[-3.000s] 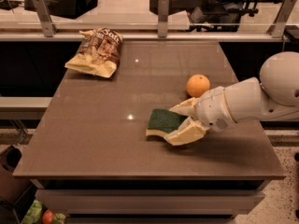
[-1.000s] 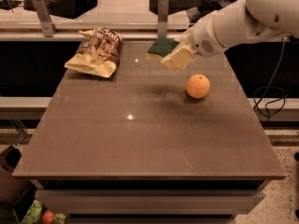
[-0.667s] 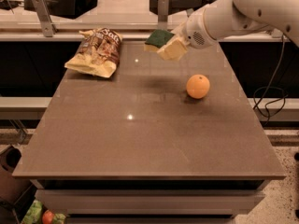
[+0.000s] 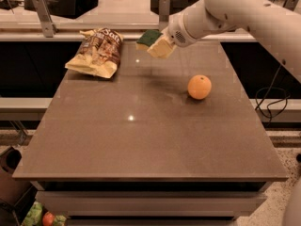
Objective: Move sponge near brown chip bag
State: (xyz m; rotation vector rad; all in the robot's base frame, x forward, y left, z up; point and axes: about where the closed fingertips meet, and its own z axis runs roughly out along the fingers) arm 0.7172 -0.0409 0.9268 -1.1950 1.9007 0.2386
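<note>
I will open my gripper to leave the sponge on the table point(image 4: 130, 62) next to the brown chip bag, on the side of the bag that faces the orange.
The sponge point(image 4: 147, 37), dark green on top with a pale yellow layer below, is held in my gripper point(image 4: 157, 43) above the far part of the table, clear of the surface. The gripper is shut on it, with a cream finger point(image 4: 162, 47) under and beside the sponge. The brown chip bag point(image 4: 96, 52), crinkled brown and cream-yellow, lies at the far left of the table. The sponge is a short way to the right of the bag and higher. My white arm point(image 4: 235, 8) reaches in from the upper right.
An orange point(image 4: 199, 87) sits on the brown table point(image 4: 141, 140) to the right of centre. A rail with metal posts point(image 4: 42, 13) runs behind the table's far edge. Bins with coloured items point(image 4: 42, 216) stand on the floor at lower left.
My gripper lifted the sponge from the table beside the orange, carried it up toward the far edge, and moved it left, closer to the chip bag.
</note>
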